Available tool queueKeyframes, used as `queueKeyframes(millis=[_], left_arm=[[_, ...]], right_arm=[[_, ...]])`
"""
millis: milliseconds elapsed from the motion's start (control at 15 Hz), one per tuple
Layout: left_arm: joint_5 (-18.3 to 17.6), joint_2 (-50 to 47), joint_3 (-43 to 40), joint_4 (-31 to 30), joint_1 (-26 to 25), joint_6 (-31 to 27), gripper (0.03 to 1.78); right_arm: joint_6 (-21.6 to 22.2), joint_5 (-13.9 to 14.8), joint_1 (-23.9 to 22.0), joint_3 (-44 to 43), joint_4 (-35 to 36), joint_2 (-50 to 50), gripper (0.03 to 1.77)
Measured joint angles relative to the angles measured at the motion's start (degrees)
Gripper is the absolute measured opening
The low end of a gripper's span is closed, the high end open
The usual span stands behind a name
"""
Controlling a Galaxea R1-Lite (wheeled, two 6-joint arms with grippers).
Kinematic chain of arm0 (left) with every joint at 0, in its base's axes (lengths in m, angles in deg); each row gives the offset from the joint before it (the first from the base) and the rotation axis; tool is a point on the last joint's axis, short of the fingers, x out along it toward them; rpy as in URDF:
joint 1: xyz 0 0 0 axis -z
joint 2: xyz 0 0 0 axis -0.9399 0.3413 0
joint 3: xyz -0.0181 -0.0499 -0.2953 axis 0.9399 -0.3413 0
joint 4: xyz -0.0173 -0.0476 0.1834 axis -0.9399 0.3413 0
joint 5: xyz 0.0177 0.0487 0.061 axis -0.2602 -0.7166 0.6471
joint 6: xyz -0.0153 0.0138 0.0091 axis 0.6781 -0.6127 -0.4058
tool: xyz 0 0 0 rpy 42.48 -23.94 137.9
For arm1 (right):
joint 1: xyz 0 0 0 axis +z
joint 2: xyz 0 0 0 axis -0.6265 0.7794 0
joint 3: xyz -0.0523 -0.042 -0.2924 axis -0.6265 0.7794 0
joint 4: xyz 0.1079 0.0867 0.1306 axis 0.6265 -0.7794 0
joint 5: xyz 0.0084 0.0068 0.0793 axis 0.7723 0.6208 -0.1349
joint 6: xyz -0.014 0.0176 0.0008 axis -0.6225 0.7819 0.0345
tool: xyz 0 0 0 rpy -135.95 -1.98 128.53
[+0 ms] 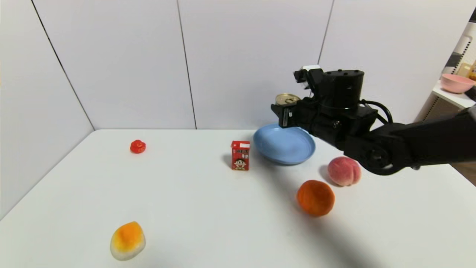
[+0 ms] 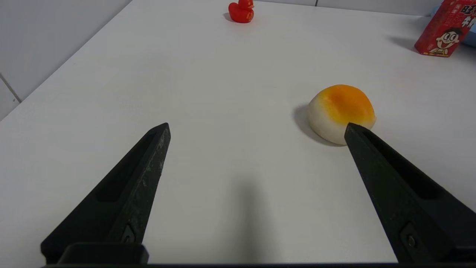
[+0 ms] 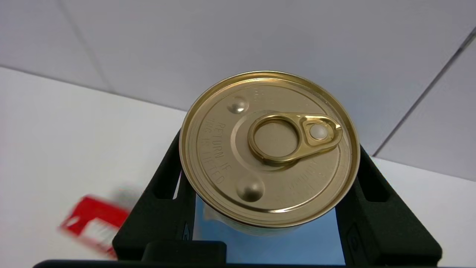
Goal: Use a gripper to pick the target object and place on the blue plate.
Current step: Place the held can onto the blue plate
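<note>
My right gripper needs to let go of the small metal can near the middle of the blue plate (image 1: pixel 282 141).
The target object, a small metal can (image 1: pixel 286 99) with a gold pull-tab lid (image 3: pixel 269 147), hangs in the air, clamped between the two black fingers of my right gripper (image 1: pixel 288 111). It is held upright above the far part of the blue plate (image 1: pixel 284 144), whose light-blue surface (image 3: pixel 282 245) shows under the can in the right wrist view. The can's label is hidden by the fingers. My left gripper (image 2: pixel 256 128) is parked low over the near left of the table, open and empty.
A red drink carton (image 1: pixel 240 155) stands just left of the plate. An orange (image 1: pixel 315 197) and a peach (image 1: pixel 344 171) lie right of and nearer than the plate. A yellow-white bun (image 1: pixel 127 240), a red duck (image 1: pixel 137 146) and a pink bowl (image 1: pixel 456 82) on a side shelf are also there.
</note>
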Motion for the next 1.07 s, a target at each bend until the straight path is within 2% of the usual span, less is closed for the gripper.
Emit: queueKeyframes(millis=[133,333,600,1000,1067], left_arm=[[0.0,0.0,0.0,0.0,0.0,0.0,1.69],[0.0,0.0,0.0,0.0,0.0,0.0,1.69],[0.0,0.0,0.0,0.0,0.0,0.0,1.69],[0.0,0.0,0.0,0.0,0.0,0.0,1.69],[0.0,0.0,0.0,0.0,0.0,0.0,1.69]], right_arm=[[-1.0,-1.4,-3.1,-4.1,-0.4,5.2,1.0],[-1.4,-1.9,-5.9,-7.8,-0.4,12.4,1.0],[-1.5,-2.0,-6.9,-9.6,-0.7,18.4,1.0],[-1.4,-2.0,-6.8,-9.8,-0.3,20.5,1.0],[-1.4,-2.0,-6.7,-9.8,-0.4,20.6,1.05]])
